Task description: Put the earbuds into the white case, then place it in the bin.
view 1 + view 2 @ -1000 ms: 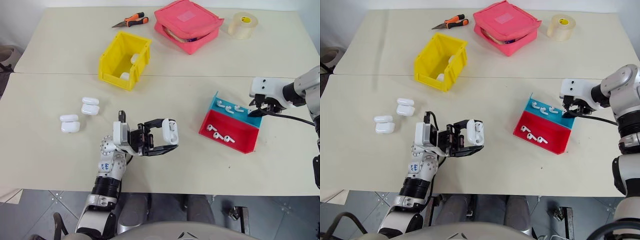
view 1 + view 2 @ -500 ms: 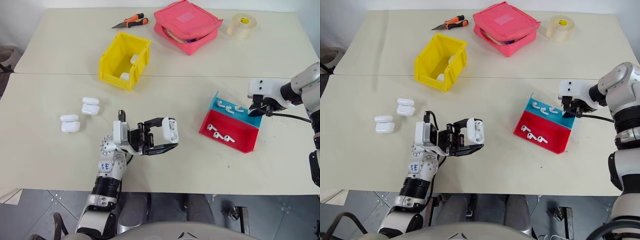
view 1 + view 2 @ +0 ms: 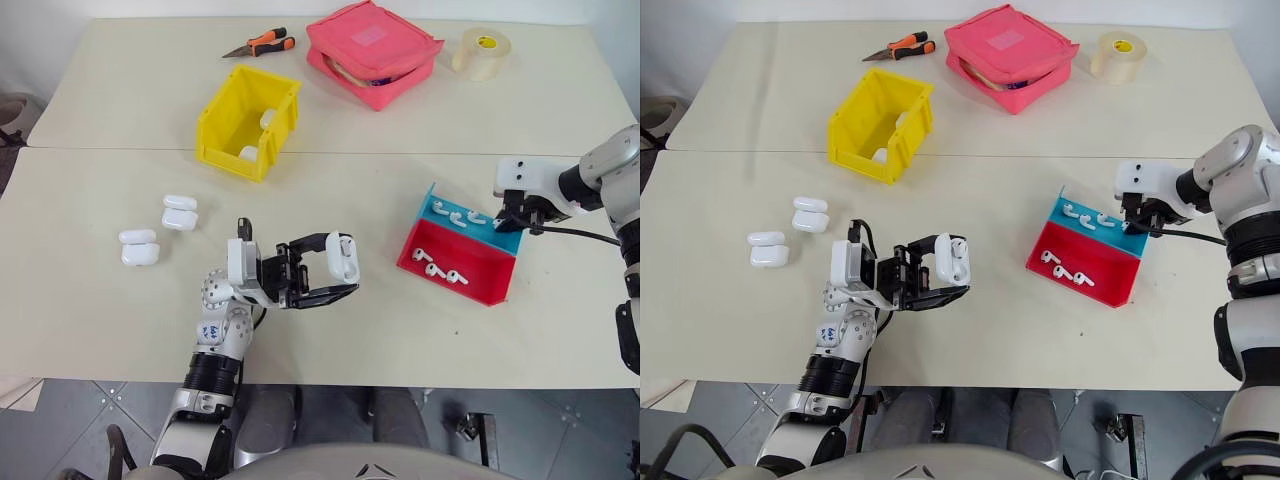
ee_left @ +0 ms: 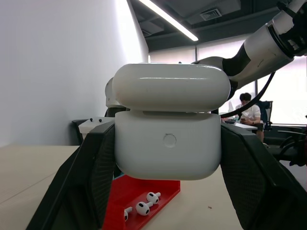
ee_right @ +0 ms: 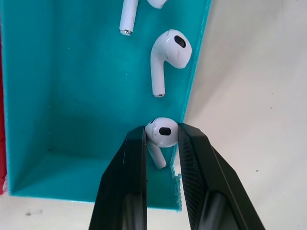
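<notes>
My right gripper is going to release the earbud in the open white case [image 3: 341, 243] that my left gripper is holding.
My left gripper [image 3: 338, 268] is shut on the white case [image 3: 342, 257], held above the table's front middle with its lid hinged open [image 4: 168, 146]. At the blue end of the red-and-blue tray [image 3: 480, 275], my right gripper [image 3: 513, 219] points down. In the right wrist view it [image 5: 161, 139] is shut on one earbud [image 5: 162, 132] at the blue compartment's corner. Another earbud [image 5: 165, 55] lies beside it, and more earbuds [image 3: 437, 268] lie in the red part. The yellow bin [image 3: 222, 118] stands at the back left with two white cases [image 3: 250, 153] inside.
Two white cases [image 3: 181, 212] [image 3: 139, 247] lie open on the table to the left. Orange-handled pliers [image 3: 262, 41], a pink zip pouch [image 3: 375, 48] and a tape roll [image 3: 485, 50] sit along the far edge.
My right gripper's fingers have closed onto an earbud at the tray's blue end. The left gripper and its case have stayed still.
</notes>
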